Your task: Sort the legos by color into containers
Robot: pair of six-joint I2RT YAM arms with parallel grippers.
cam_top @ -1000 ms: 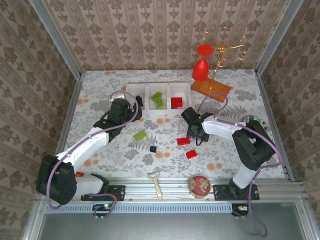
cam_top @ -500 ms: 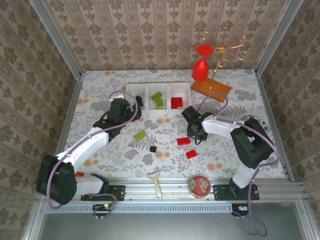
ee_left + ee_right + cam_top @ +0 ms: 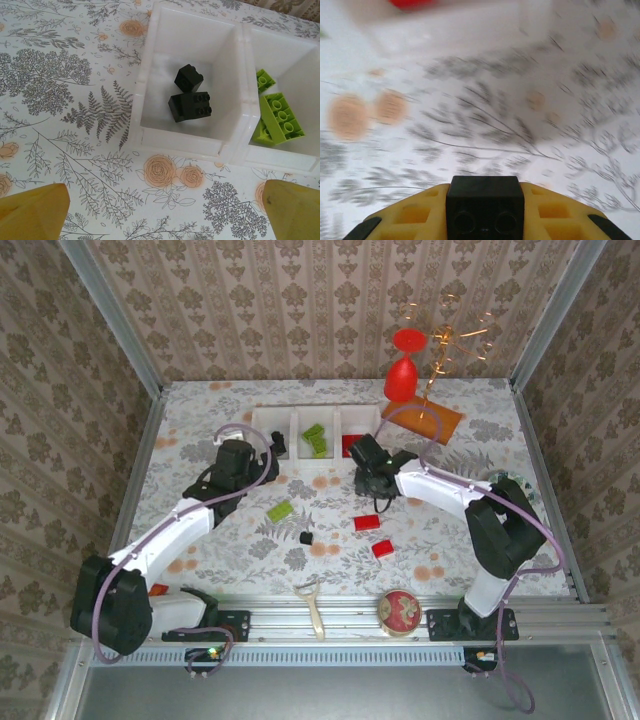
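Observation:
My right gripper has the black brick. I will let go of it with that gripper in the white bin (image 3: 267,453) beside the other black bricks, near the bin's front.
Three joined white bins (image 3: 297,420) sit at the back centre. The left bin (image 3: 152,75) holds three black bricks (image 3: 190,105), the middle one lime green bricks (image 3: 278,118), the right one a red brick (image 3: 350,445). My left gripper (image 3: 243,460) hovers open just in front of the left bin, its yellow fingers (image 3: 33,212) wide apart over bare table. My right gripper (image 3: 367,462) is shut on a black brick (image 3: 485,201) right in front of the right bin; that view is blurred. Loose on the table lie a green brick (image 3: 280,510), a small black cube (image 3: 306,537) and two red bricks (image 3: 366,522) (image 3: 382,549).
A red goblet (image 3: 404,366) and an orange-brown wooden board (image 3: 422,418) with a gold wire stand (image 3: 450,340) are at the back right. A round red tin (image 3: 399,610) and a cream tool (image 3: 313,604) lie on the front rail. A tiny red piece (image 3: 160,589) sits by the left base.
My right gripper has moved up and to the left from the loose red bricks to the front of the bins, carrying the black brick. The left arm shifted only slightly.

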